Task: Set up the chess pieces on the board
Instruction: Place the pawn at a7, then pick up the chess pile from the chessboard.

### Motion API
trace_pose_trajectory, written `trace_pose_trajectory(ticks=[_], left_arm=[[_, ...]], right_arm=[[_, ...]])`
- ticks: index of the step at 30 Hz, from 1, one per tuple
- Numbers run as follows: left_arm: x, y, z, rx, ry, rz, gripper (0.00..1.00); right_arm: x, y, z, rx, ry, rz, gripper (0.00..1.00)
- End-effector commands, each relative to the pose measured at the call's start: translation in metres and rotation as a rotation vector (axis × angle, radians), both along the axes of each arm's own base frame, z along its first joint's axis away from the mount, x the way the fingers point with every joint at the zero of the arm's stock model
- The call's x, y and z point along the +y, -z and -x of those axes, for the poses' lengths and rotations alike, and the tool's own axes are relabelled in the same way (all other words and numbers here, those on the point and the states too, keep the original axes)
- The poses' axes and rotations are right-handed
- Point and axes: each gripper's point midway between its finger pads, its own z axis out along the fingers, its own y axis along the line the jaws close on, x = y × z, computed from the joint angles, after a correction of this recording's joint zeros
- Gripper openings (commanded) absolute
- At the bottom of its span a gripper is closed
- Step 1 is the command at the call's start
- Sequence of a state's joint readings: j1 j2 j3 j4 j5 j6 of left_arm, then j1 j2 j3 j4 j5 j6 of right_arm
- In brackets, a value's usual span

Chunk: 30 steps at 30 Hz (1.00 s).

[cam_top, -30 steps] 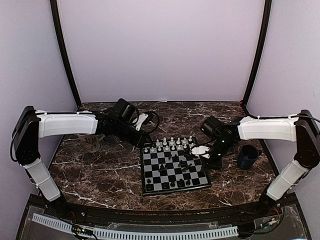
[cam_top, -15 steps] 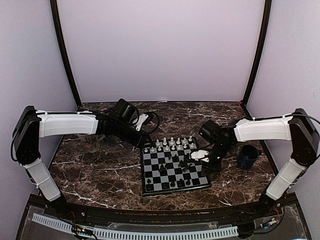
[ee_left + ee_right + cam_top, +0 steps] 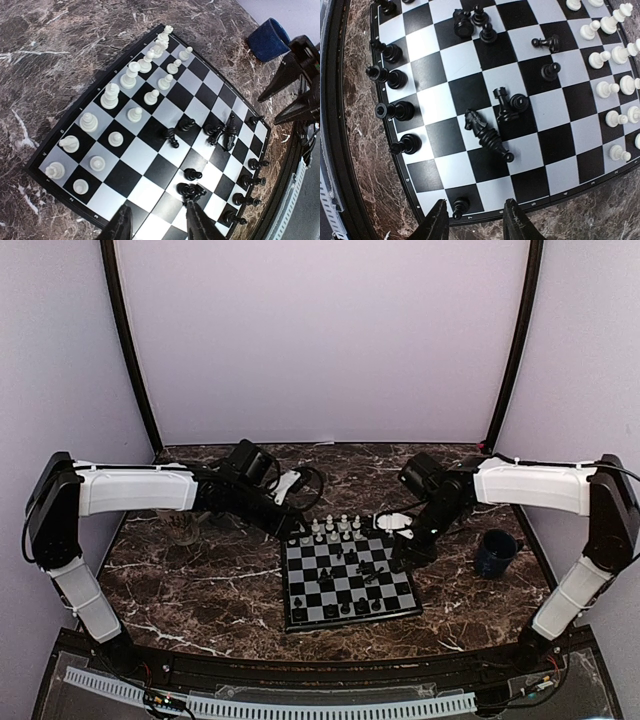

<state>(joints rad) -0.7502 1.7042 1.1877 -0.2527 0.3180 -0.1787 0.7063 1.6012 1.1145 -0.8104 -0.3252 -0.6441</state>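
Note:
My right gripper is to lift both the black knight and the pawn by the pawn's head (image 3: 508,157), as they cling base to base, before my left gripper pulls the knight off.
The board (image 3: 301,585) lies in the middle of the table. White pieces (image 3: 337,529) stand in two rows along its far side, also seen in the left wrist view (image 3: 111,96). Black pieces (image 3: 336,610) line the near edge. Several more stand or lie toppled mid-board (image 3: 487,132). My left gripper (image 3: 157,225) is open and empty above the board's left edge (image 3: 291,523). My right gripper (image 3: 476,222) is open at the board's right edge (image 3: 403,560). A black pawn (image 3: 460,206) stands on the board below its fingertips, nearer the left one and not gripped.
A blue mug (image 3: 495,552) stands right of the board, also in the left wrist view (image 3: 270,39). A clear glass mug (image 3: 183,528) sits under the left arm. Cables (image 3: 305,480) loop behind the board's far left corner.
My right gripper has shifted along the board's right edge toward the far side. The left arm has barely moved.

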Motion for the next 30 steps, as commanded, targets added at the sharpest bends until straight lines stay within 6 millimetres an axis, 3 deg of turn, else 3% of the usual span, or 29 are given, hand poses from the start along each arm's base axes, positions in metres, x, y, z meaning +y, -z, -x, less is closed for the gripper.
trace_pose_trajectory(ticks=[1,7,12,23,30], left_arm=[[-0.010,-0.018,0.018,-0.023,0.084,0.063,0.39],[-0.009,-0.023,0.021,-0.037,0.084,0.061,0.40],[-0.008,-0.025,0.024,-0.044,0.084,0.059,0.40],[-0.008,-0.022,0.023,-0.045,0.088,0.050,0.40],[-0.009,-0.019,0.022,-0.042,0.089,0.046,0.40]], right_arm=[[0.006,0.005,-0.007,0.021,-0.029,-0.024,0.39],[0.020,0.014,-0.029,0.038,-0.003,-0.069,0.39],[0.022,0.029,-0.036,0.068,0.004,-0.077,0.39],[0.021,0.048,-0.028,0.114,-0.052,-0.075,0.38],[0.021,0.053,-0.021,0.155,-0.069,-0.076,0.30]])
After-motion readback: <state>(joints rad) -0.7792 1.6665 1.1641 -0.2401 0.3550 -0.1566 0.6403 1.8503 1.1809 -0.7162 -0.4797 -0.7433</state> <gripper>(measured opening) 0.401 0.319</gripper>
